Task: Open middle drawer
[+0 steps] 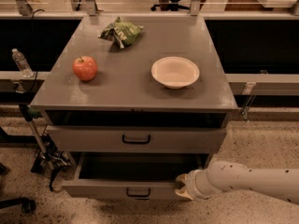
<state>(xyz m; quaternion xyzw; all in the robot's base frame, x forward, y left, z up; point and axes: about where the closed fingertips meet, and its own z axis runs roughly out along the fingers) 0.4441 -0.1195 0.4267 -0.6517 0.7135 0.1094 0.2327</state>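
I will open my gripper and back off, as the middle drawer is only partly out, then grip the drawer's top edge (pixel 174 183) near the end of the front and pull farther.
The grey cabinet (pixel 135 92) shows two drawers. The upper one (pixel 84 139), with a taller front and a bigger black handle, is closed. Below it the middle drawer (pixel 98 188), with a shallow front and a small black loop handle (pixel 138 192), stands pulled out, and its dark inside shows. My gripper (pixel 182 185) is at the right end of this drawer's front, at its top edge, on the end of the white arm (pixel 243 178) that comes in from the lower right. The lowest drawer is out of view.
On the cabinet top are a red apple (pixel 85 68), a white bowl (pixel 175 72) and a green snack bag (pixel 120 31). A plastic bottle (pixel 22 62) stands on a ledge at the left. A stand with cables (pixel 44 155) is beside the cabinet's lower left.
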